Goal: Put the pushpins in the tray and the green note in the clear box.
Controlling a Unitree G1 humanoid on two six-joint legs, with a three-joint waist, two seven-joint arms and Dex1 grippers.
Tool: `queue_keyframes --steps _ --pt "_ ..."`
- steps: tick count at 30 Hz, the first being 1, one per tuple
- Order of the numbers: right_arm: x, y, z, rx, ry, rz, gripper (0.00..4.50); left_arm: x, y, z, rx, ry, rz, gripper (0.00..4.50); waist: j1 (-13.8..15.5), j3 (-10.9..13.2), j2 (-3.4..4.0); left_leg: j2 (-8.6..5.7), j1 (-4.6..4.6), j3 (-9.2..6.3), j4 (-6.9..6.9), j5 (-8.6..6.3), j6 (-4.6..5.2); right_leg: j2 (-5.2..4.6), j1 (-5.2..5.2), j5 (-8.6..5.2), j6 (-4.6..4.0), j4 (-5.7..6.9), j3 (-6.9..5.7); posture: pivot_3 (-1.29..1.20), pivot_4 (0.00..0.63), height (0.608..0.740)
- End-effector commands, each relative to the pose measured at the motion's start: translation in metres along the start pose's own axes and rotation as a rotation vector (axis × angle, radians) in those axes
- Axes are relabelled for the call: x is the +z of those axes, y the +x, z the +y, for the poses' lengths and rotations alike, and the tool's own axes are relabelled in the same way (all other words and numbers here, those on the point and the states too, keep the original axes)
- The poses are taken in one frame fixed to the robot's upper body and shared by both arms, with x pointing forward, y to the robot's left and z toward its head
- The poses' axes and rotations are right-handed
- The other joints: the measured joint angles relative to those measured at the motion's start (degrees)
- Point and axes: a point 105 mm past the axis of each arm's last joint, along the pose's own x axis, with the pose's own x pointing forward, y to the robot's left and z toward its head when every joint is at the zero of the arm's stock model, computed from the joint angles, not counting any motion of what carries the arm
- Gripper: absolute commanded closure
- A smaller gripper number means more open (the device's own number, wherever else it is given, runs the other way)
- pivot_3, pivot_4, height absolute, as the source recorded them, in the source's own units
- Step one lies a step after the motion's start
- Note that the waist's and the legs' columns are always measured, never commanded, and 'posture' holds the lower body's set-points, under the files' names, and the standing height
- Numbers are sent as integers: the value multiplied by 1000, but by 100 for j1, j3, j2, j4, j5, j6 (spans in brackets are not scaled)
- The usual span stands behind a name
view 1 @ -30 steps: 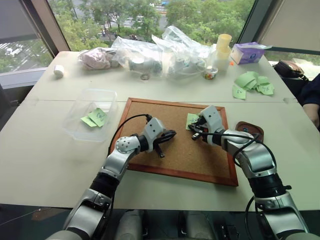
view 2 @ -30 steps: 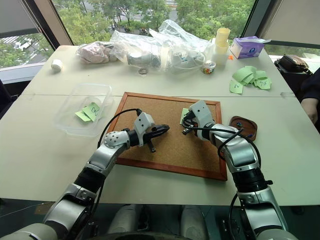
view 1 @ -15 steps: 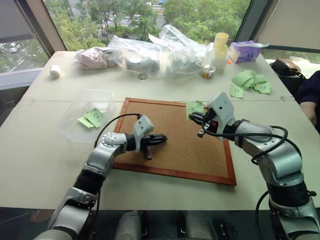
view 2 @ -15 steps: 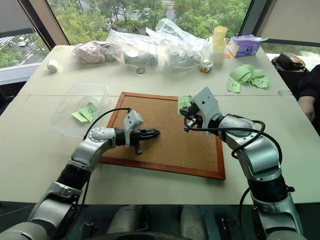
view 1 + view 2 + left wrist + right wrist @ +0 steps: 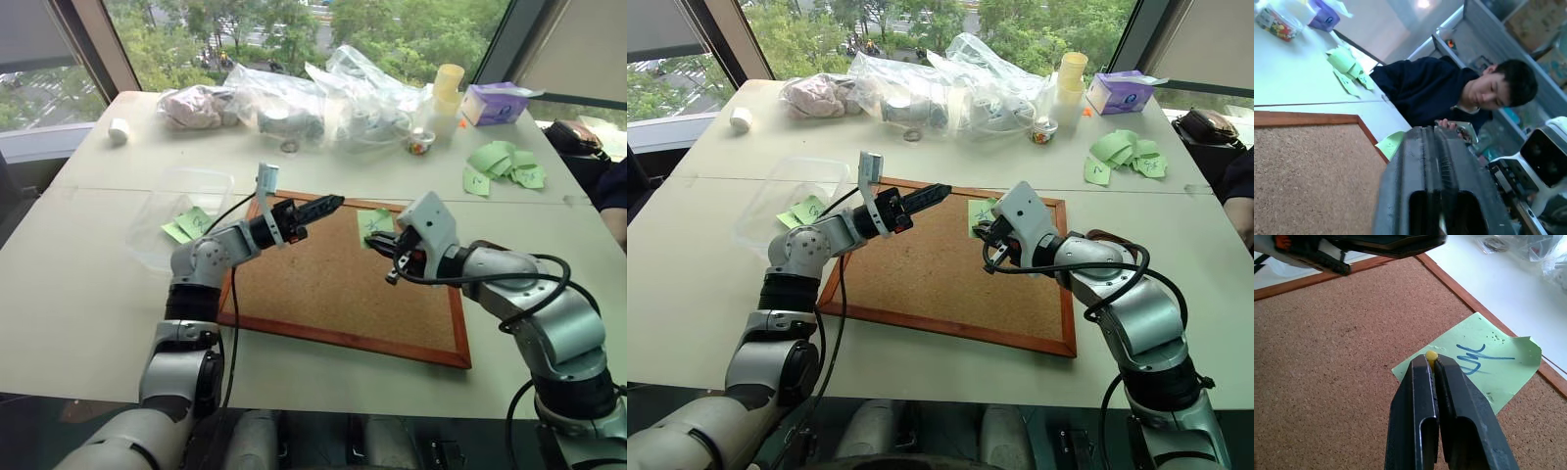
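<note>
Next, I open my left gripper, which is closed short of the green note, then reach farther and pinch the note's edge (image 5: 360, 226) before I move to the clear box.
My right gripper (image 5: 1431, 360) is shut on a yellow pushpin (image 5: 1431, 354), still stuck through the green note (image 5: 1488, 367). The note (image 5: 375, 222) hangs from the pin above the cork board, and its blue scribble shows. My left gripper (image 5: 331, 203) hangs above the board's far edge, pointing right toward the note, with its fingers (image 5: 1425, 161) pressed together and holding nothing. The clear box (image 5: 211, 178) stands left of the board, and two green notes (image 5: 191, 224) lie in it. My right forearm hides the tray.
The wood-framed cork board (image 5: 323, 294) lies in the middle of the table. Clear plastic bags (image 5: 294, 103), yellow cups (image 5: 443, 88), a small jar (image 5: 419, 145) and a purple tissue box (image 5: 500, 102) line the far side. Pale-green slips (image 5: 502, 163) lie far right. A person (image 5: 1449, 90) sits at the right.
My left gripper rose off the board, rolled over and now points at the far right corner. My right gripper lifted the note with the pin.
</note>
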Motion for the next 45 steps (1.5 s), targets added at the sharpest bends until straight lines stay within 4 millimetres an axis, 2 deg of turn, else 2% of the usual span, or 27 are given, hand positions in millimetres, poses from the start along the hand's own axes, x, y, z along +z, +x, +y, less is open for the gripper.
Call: queue_keyframes --steps 1,3,4,12,19,20,21,22,26,30,34,36,39,45 --pt "12 -6 0 -14 -40 -39 4500 -1 5 -5 -3 -7 13 2597 2 2 -4 0 0 1 0 0 0 0 -1 0 0 0 0 0 150 740" --pt "14 -6 1 -15 -47 -43 4500 -8 5 -3 8 -5 38 1532 4 3 -4 0 0 0 -1 0 -1 0 -1 0 0 0 0 0 150 740" --pt "16 -6 1 -14 -54 -48 4500 -11 5 -2 14 -16 48 1159 4 3 -4 0 0 1 -1 0 -1 0 -1 0 0 0 0 0 150 740" --pt "26 -8 8 20 -80 -75 4500 -34 9 -1 29 -58 109 1159 6 3 -5 0 0 2 0 1 -2 0 0 0 0 -1 0 0 150 740" --pt "24 -11 15 52 -89 -62 4500 -37 18 -4 21 -105 80 1159 10 3 -5 0 0 1 0 2 -3 0 0 0 0 0 0 0 150 740" --pt "24 -11 15 53 -90 -60 4500 -36 18 -4 22 -108 76 1670 10 3 -5 0 0 1 0 2 -3 0 -1 0 0 0 0 0 150 740" --pt "24 -11 16 53 -89 -57 4500 -36 18 -4 22 -109 73 1905 9 3 -5 0 0 1 0 2 -3 0 -1 0 0 0 0 0 150 740" --pt "23 -11 16 54 -88 -56 4500 -36 19 -4 22 -110 71 2355 11 3 -6 0 0 1 0 2 -3 0 -1 0 0 0 0 0 150 740" --pt "22 -13 17 54 -88 -50 4500 -36 18 -6 18 -116 69 4373 11 3 -6 0 0 1 0 2 -3 0 -1 0 0 0 0 0 150 740" --pt "22 -17 11 15 -82 -46 4500 -37 16 -7 21 -91 83 4457 11 3 -6 0 0 0 0 1 -3 -1 0 0 0 -1 0 0 150 740" --pt "22 -37 -18 -134 -26 -54 4500 -41 13 -11 24 3 128 4457 22 3 -6 -1 0 -2 0 1 -3 -1 0 0 0 -1 0 0 150 740" --pt "16 -54 -40 -252 37 -53 4500 -46 8 -14 14 97 179 4457 24 3 -6 -2 0 0 0 1 -3 -4 0 0 -1 -1 0 0 150 740" --pt "-7 -81 -66 -408 119 7 4500 -48 -4 -20 3 205 238 4457 24 3 -5 -2 0 1 -1 1 -3 -3 0 0 -1 -1 -1 0 150 740" --pt "-53 -114 -92 -586 237 124 4500 -50 -44 -23 22 391 374 4457 -9 1 0 2 5 3 -5 1 -3 -2 -2 -1 -3 0 1 0 150 740"
